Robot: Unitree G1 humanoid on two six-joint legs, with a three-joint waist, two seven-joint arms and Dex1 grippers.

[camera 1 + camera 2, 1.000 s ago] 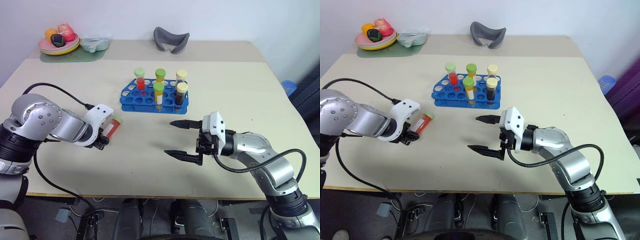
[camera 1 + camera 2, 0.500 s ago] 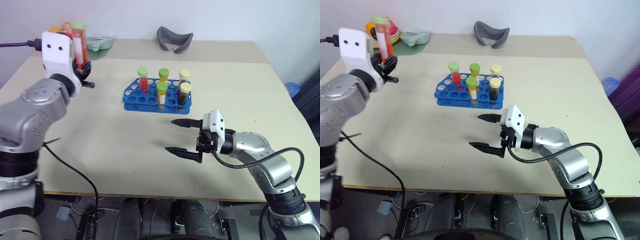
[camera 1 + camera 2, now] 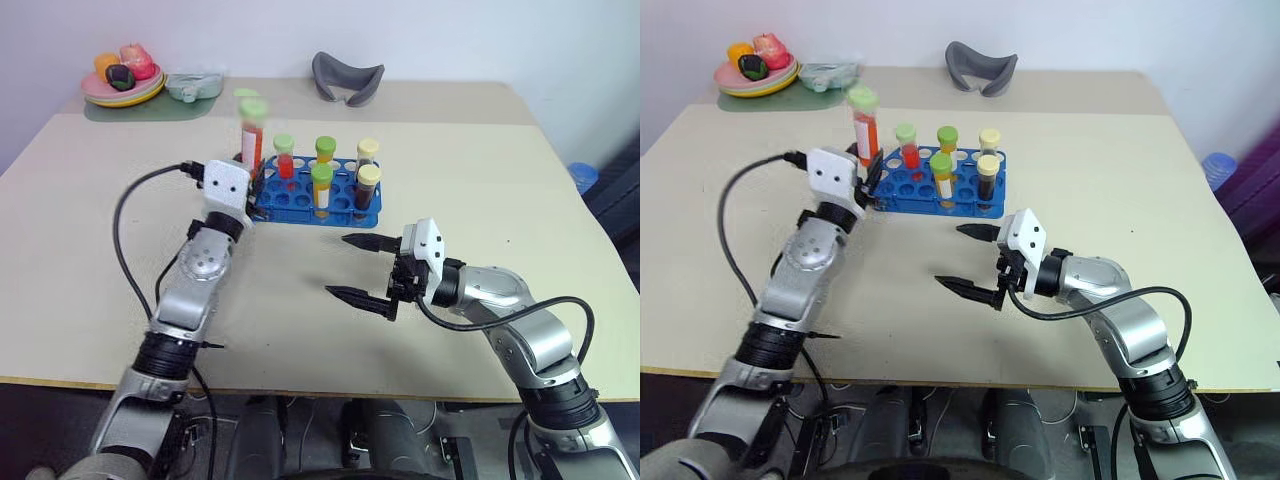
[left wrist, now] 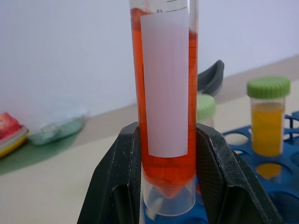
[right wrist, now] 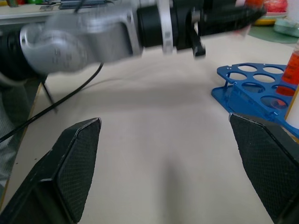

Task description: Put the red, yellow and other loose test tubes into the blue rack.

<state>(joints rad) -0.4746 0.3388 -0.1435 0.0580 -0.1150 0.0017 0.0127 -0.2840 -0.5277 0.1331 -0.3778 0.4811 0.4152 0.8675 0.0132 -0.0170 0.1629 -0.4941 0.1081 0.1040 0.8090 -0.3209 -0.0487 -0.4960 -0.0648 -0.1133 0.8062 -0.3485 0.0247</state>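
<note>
My left gripper is for the red test tube. I should put it down with that gripper in the blue rack's empty hole (image 3: 280, 200) in front of the other red tube.
My left gripper (image 3: 252, 178) is shut on a red test tube (image 3: 250, 140) with a green cap, holding it upright just above the left end of the blue rack (image 3: 296, 203). The left wrist view shows the red tube (image 4: 166, 93) with a white label clamped between both fingers (image 4: 120, 177), the rack's holes behind it. The rack holds several capped tubes, among them a red one (image 3: 284, 158) and a yellow one (image 3: 321, 186). My right gripper (image 3: 338, 265) hovers open and empty over the table in front of the rack.
A plate of toy fruit (image 3: 121, 82) and a pale green dish (image 3: 194, 86) stand at the back left. At the back centre lies a grey curved object (image 3: 346, 78). My left arm's black cable (image 3: 135, 215) loops over the table's left half.
My left arm lifted the red tube off the table's left side, swung it high, then brought it right to the rack's left end, upright. The right arm stayed put.
</note>
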